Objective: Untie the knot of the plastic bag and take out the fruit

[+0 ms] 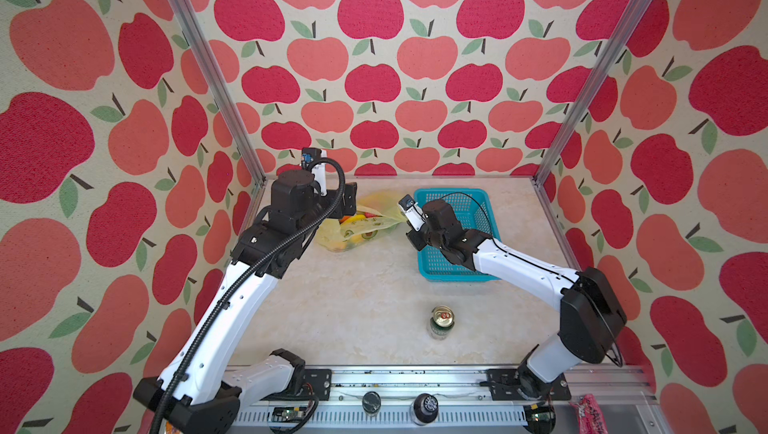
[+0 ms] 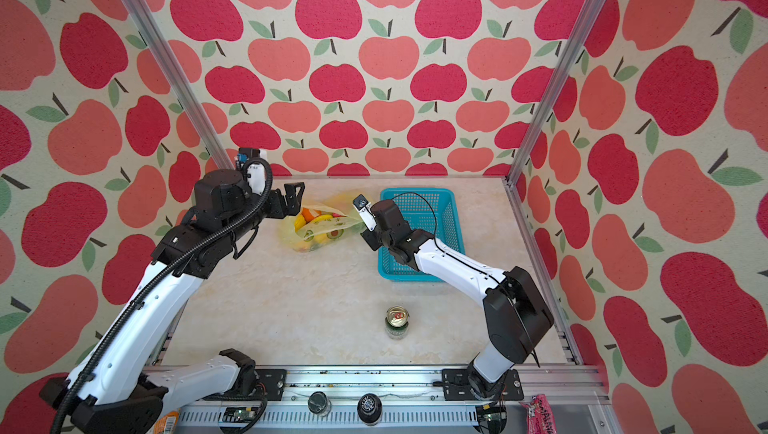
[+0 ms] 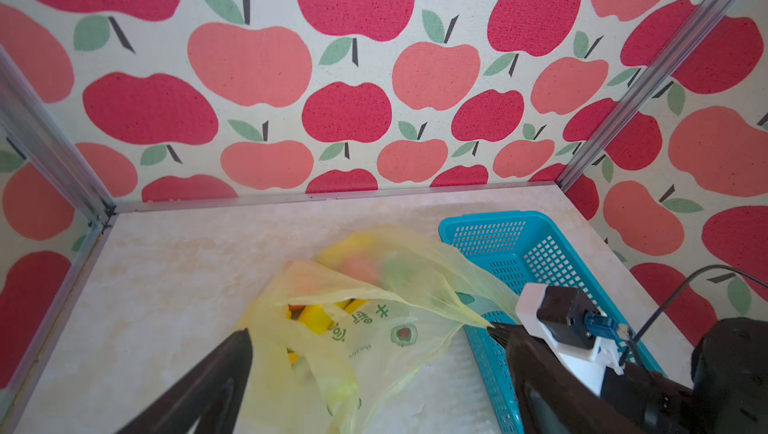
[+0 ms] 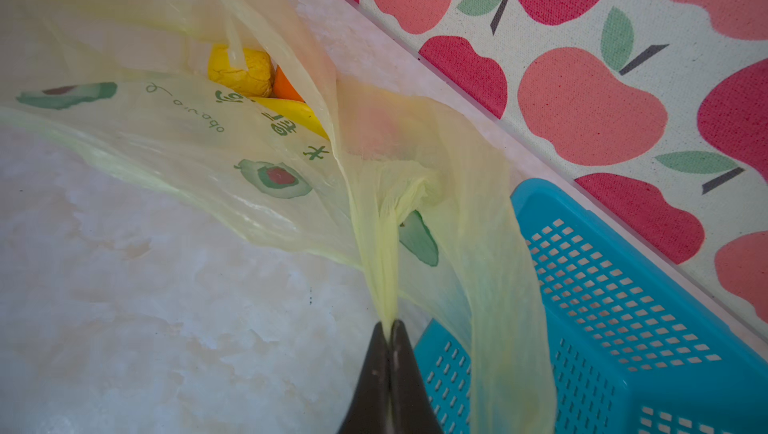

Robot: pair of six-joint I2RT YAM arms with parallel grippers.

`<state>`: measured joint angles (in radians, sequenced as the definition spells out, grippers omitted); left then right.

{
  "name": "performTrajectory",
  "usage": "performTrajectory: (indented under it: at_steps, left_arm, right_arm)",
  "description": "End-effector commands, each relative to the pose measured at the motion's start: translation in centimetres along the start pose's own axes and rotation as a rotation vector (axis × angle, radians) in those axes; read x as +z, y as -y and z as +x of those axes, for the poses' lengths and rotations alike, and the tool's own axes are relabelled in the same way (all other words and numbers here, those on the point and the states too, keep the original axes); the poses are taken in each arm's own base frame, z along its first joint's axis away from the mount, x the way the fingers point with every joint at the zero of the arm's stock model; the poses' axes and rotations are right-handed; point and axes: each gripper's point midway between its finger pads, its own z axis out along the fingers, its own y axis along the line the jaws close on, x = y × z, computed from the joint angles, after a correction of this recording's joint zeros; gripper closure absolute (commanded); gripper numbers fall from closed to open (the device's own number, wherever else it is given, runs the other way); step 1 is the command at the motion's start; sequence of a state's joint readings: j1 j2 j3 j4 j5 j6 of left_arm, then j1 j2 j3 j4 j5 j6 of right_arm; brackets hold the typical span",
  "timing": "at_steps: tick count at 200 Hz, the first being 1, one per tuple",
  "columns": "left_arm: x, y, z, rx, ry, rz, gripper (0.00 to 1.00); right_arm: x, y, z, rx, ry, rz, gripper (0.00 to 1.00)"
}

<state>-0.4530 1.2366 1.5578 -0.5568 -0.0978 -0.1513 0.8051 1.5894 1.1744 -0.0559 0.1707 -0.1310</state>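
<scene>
The robot's left gripper needs to next grasp the plastic bag by the back edge of its opening [image 1: 366, 206] [image 3: 342, 277], just above the fruit.
The pale-yellow plastic bag [image 1: 365, 230] [image 2: 322, 230] lies at the back middle of the table, its mouth gaping. Fruit [image 1: 353, 220] [image 3: 316, 315] [image 4: 241, 72] shows inside: yellow and orange pieces. My right gripper [image 4: 390, 324] [image 1: 404, 222] [image 2: 360, 221] is shut on a thin stretched strand of the bag's handle. A small bunched lump of plastic [image 4: 409, 189] sits on that strand; I cannot tell whether it is the knot. My left gripper [image 1: 348, 207] [image 3: 376, 334] stands open, its fingers empty in the air, well above the bag.
A turquoise perforated basket [image 1: 453, 191] [image 2: 415, 193] [image 4: 623, 286] stands right of the bag, with a bag loop draped over its corner. A green drink can [image 1: 441, 322] stands upright in front. The patterned walls and metal posts close in the back and sides.
</scene>
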Motion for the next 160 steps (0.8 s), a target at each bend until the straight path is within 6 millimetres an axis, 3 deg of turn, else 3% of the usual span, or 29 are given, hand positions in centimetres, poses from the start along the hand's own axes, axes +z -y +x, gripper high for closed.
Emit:
performTrajectory:
  at_steps: [1,14,36,72,123,160]
  left_arm:
    - [3.6,1.2,-0.5,0.246,-0.099,-0.009,0.02]
    - [6.2,1.5,0.2,0.367,-0.176,-0.016,0.02]
    - [10.0,1.1,3.1,0.499,-0.3,-0.021,0.02]
    - [14.4,2.0,8.5,0.517,-0.42,0.062,0.06]
    - [16.5,0.8,14.7,0.558,-0.569,0.053,0.01]
    - [16.2,0.8,15.9,0.548,-0.573,0.06,0.01]
  right_arm:
    - [-2.4,-0.5,-3.3,0.063,0.132,-0.081,0.99]
    - [-2.8,-0.7,-3.8,0.076,0.159,-0.111,0.99]
    - [-2.3,-0.7,-3.8,0.107,0.164,-0.145,1.0]
    - [-1.6,1.7,-3.1,0.229,0.166,-0.158,1.0]
    - [-1.9,3.8,-2.0,0.323,0.167,-0.165,1.0]
    - [-1.8,3.4,-2.5,0.35,0.18,-0.198,1.0]
